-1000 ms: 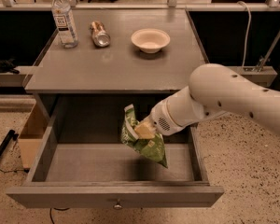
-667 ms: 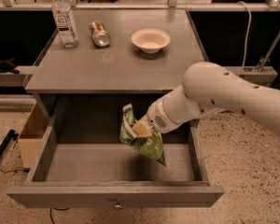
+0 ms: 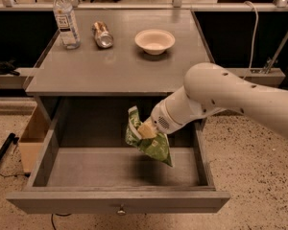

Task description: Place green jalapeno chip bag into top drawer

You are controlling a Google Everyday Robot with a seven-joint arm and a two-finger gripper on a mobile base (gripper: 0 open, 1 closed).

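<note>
The robot's gripper needs to let go of the green jalapeno chip bag on the top drawer's bottom, toward the drawer's side (image 3: 148, 158) under the robot's arm.
The green jalapeno chip bag (image 3: 145, 140) hangs tilted, its lower corner pointing down to the right, just above the floor of the open top drawer (image 3: 117, 202). My gripper (image 3: 146, 130) is shut on the bag's middle, with a tan fingertip showing against the green. The white arm reaches in from the right, over the drawer's right side. The drawer is pulled fully out under the table, its round knob at the front centre.
On the grey tabletop (image 3: 120, 66) stand a clear water bottle (image 3: 66, 18) at back left, a silver can (image 3: 102, 34) lying on its side, and a white bowl (image 3: 154, 40). A cardboard box (image 3: 32, 135) sits on the floor at left.
The arm has shifted slightly left and back over the drawer with the bag still held; the bag hangs in nearly the same spot.
</note>
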